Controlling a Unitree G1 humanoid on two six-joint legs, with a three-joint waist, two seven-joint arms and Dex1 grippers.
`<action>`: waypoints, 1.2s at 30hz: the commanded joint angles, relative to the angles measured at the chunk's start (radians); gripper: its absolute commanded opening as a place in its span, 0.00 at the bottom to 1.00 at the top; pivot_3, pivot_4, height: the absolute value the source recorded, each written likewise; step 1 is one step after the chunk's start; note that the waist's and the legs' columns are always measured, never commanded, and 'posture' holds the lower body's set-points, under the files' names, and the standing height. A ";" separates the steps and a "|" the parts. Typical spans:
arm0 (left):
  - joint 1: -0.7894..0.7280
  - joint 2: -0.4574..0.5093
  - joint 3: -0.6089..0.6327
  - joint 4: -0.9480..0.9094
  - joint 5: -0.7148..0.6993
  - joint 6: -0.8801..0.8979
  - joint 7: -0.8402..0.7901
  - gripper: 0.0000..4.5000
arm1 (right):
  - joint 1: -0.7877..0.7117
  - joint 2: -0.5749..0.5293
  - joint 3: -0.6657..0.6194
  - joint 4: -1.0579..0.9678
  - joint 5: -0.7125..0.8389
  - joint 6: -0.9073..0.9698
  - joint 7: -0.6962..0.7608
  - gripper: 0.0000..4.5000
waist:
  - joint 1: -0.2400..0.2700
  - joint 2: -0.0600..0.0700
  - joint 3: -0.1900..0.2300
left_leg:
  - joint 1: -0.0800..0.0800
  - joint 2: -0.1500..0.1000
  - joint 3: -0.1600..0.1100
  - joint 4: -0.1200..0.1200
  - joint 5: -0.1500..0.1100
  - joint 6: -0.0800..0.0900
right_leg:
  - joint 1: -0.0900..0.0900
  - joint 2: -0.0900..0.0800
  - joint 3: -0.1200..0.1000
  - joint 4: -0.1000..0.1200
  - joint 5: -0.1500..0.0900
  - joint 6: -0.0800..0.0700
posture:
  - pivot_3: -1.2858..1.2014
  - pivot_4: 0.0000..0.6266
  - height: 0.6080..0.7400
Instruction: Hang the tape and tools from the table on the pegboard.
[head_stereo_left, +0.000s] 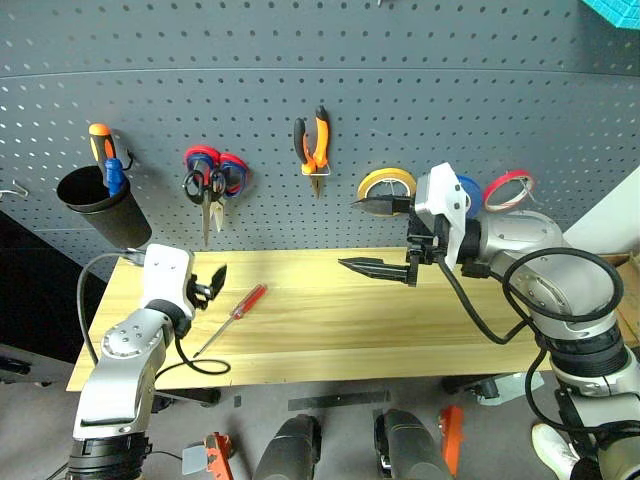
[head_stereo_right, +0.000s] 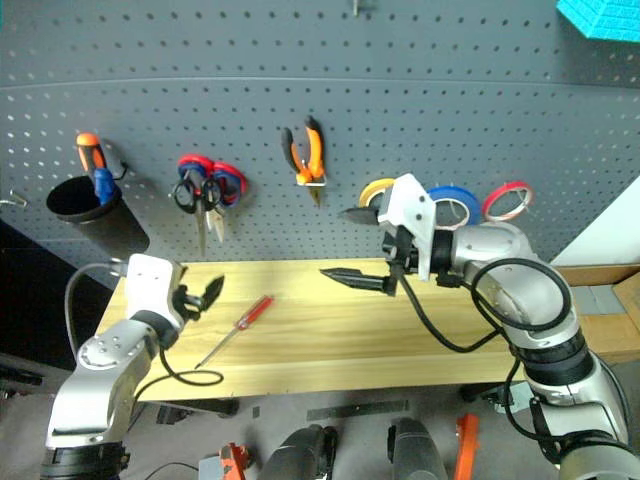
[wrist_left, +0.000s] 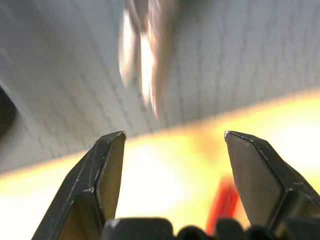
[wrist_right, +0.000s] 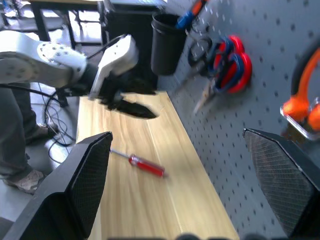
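Note:
The red-handled screwdriver on the table is next for my left gripper, which should go to it and close on the handle's half nearer the metal rod (head_stereo_left: 243, 309).
A red-handled screwdriver (head_stereo_left: 245, 302) lies on the light wooden table (head_stereo_left: 350, 325), toward its left end. My left gripper (head_stereo_left: 212, 284) hovers just left of the handle, open and empty; the scissors' blades blur past beyond its fingers (wrist_left: 107, 170). The black-handled scissors (head_stereo_left: 204, 190) and the orange-and-black pliers (head_stereo_left: 313, 143) hang on the pegboard (head_stereo_left: 300, 60). The blue tape (head_stereo_right: 455, 190) hangs there too, partly hidden by my right wrist. My right gripper (head_stereo_left: 372, 237) is held above the table's middle, pointing left, jaws wide open and empty.
A black cup (head_stereo_left: 100, 205) on the board's left holds orange- and blue-handled tools. Red-and-blue-handled scissors hang behind the black-handled scissors. A yellow roll (head_stereo_left: 386, 184) and a thin red roll (head_stereo_left: 508, 187) flank the blue tape. A black cable (head_stereo_left: 205, 365) loops near the table's front left edge.

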 joint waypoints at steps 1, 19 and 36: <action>-0.056 0.060 -0.066 0.084 0.019 0.026 -0.094 0.77 | 0.004 0.025 -0.014 -0.048 0.010 0.126 -0.103 1.00 | 0.000 0.000 0.000 | 0.000 0.000 0.000 0.000 0.000 0.000 | 0.000 0.000 0.000 0.001 0.000 0.000 | 0.47 0.30 1.00; -0.422 0.049 -0.265 0.628 0.070 0.074 -0.348 0.77 | 0.013 0.082 0.056 -0.112 0.036 0.308 -0.189 1.00 | -0.027 0.000 0.000 | 0.000 0.000 0.000 0.001 0.000 0.000 | -0.001 0.000 0.000 0.003 0.000 0.000 | 0.45 0.37 1.00; -0.409 0.057 -0.296 0.772 0.149 0.007 -0.361 0.20 | 0.013 0.087 0.079 -0.111 0.025 0.299 -0.203 1.00 | -0.036 0.000 0.001 | 0.000 0.000 0.000 0.000 0.000 0.000 | -0.001 0.000 0.001 0.003 0.000 0.000 | 0.45 0.37 1.00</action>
